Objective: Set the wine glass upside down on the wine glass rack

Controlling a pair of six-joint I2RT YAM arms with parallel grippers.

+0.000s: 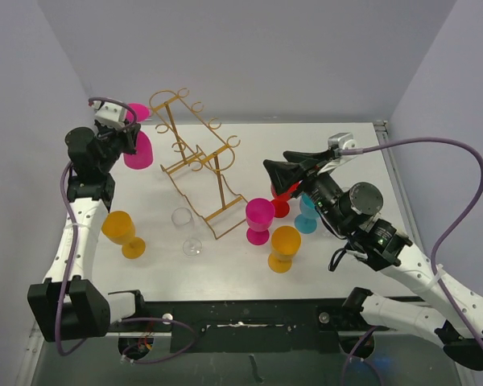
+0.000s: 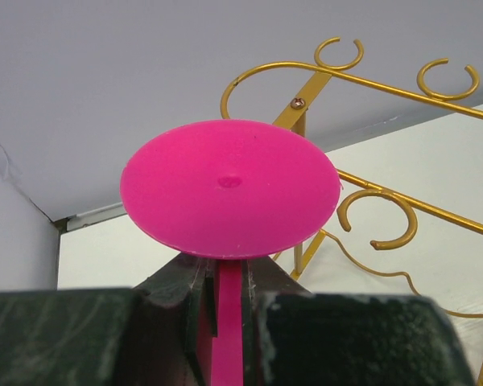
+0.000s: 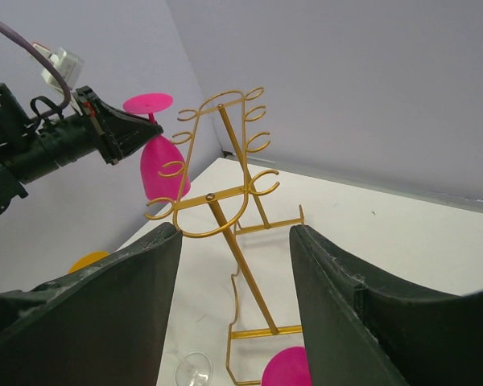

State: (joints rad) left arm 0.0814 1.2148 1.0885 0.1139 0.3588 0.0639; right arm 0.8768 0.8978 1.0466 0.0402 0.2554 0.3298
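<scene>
I will use my left gripper to leave the pink wine glass hanging upside down at the rack's curled upper end (image 1: pixel 153 130).
My left gripper (image 1: pixel 127 135) is shut on the stem of a pink wine glass (image 1: pixel 138 150) and holds it upside down in the air, base up, just left of the gold wire wine glass rack (image 1: pixel 195 158). In the left wrist view the fingers (image 2: pixel 225 281) clamp the pink stem under the round base (image 2: pixel 229 189), with the rack's curled hooks (image 2: pixel 376 219) right of it and apart. My right gripper (image 1: pixel 283 172) is open and empty, right of the rack. In its wrist view (image 3: pixel 235 235) the rack (image 3: pixel 225 201) stands ahead, with the held glass (image 3: pixel 161 165) at its left.
On the table stand an orange glass (image 1: pixel 122 232) at the left, and a pink glass (image 1: pixel 259 219), red glass (image 1: pixel 280 207), blue glass (image 1: pixel 307 215) and orange glass (image 1: pixel 284 246) right of the rack. A clear glass (image 1: pixel 186 232) sits by the rack's front.
</scene>
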